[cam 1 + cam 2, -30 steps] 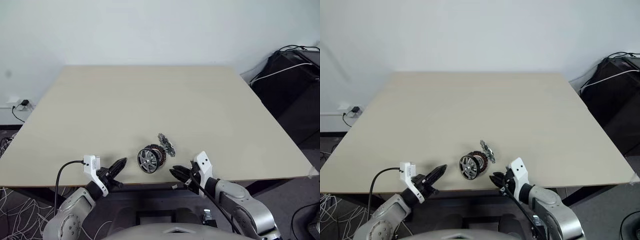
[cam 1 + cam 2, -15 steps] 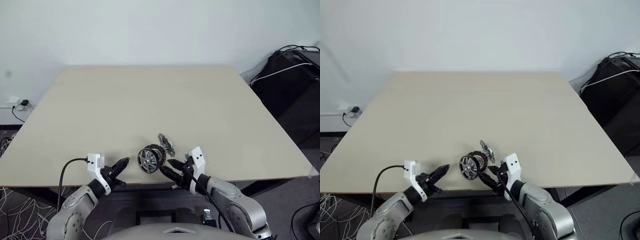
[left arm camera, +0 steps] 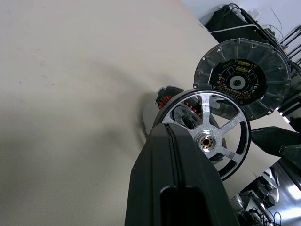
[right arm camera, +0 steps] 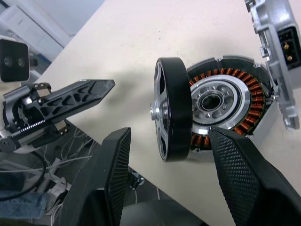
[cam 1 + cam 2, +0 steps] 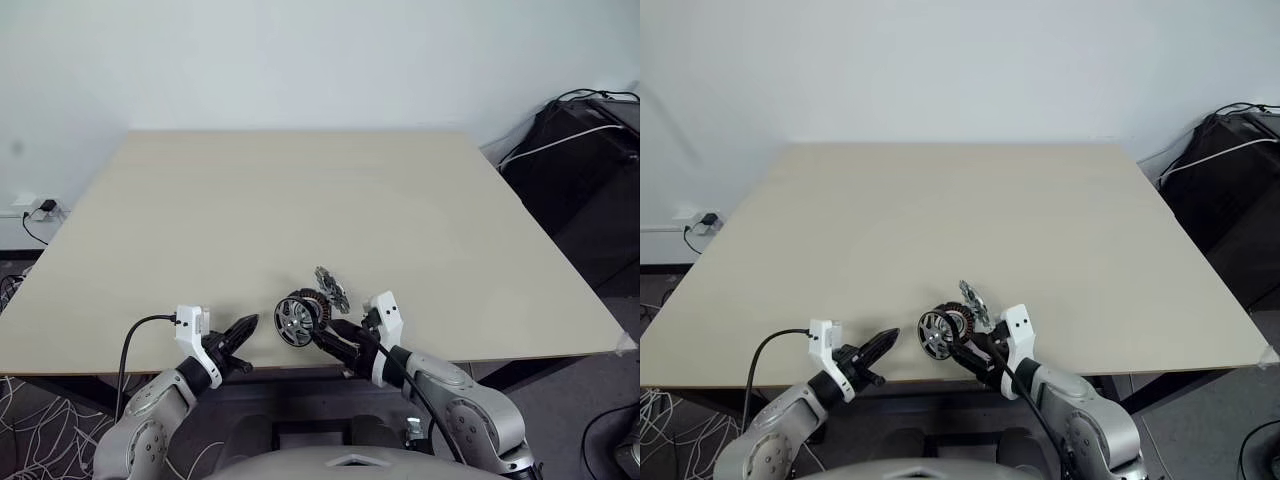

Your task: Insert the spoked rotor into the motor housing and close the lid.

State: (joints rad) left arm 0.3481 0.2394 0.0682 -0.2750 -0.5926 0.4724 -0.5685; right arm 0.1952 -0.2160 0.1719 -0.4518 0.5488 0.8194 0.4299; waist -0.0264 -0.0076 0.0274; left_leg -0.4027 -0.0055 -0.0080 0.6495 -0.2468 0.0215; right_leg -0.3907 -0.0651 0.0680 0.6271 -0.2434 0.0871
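Note:
The spoked rotor stands on edge beside the motor housing, so my right gripper will pinch the rotor's rim (image 4: 179, 143), lift it and tip it flat over the windings.
The spoked rotor (image 5: 295, 320), black-rimmed with silver spokes, stands on edge near the table's front edge. Right behind it is the motor housing (image 4: 221, 106) with its ring of copper windings, open face toward the rotor. The round silver lid (image 5: 332, 288) leans just beyond the housing. My right gripper (image 5: 326, 336) is open at the rotor's right, one finger (image 4: 113, 174) on each side of the rotor, not touching it. My left gripper (image 5: 245, 328) is shut and points at the rotor from the left, a short gap away.
The parts sit close to the front edge of the pale table (image 5: 300, 200). Dark bags and cables (image 5: 590, 150) lie off the table's right side. A wall socket with a plug (image 5: 40, 208) is at the far left.
My right gripper has moved left up to the rotor and opened wider. My left gripper and the parts have stayed where they were.

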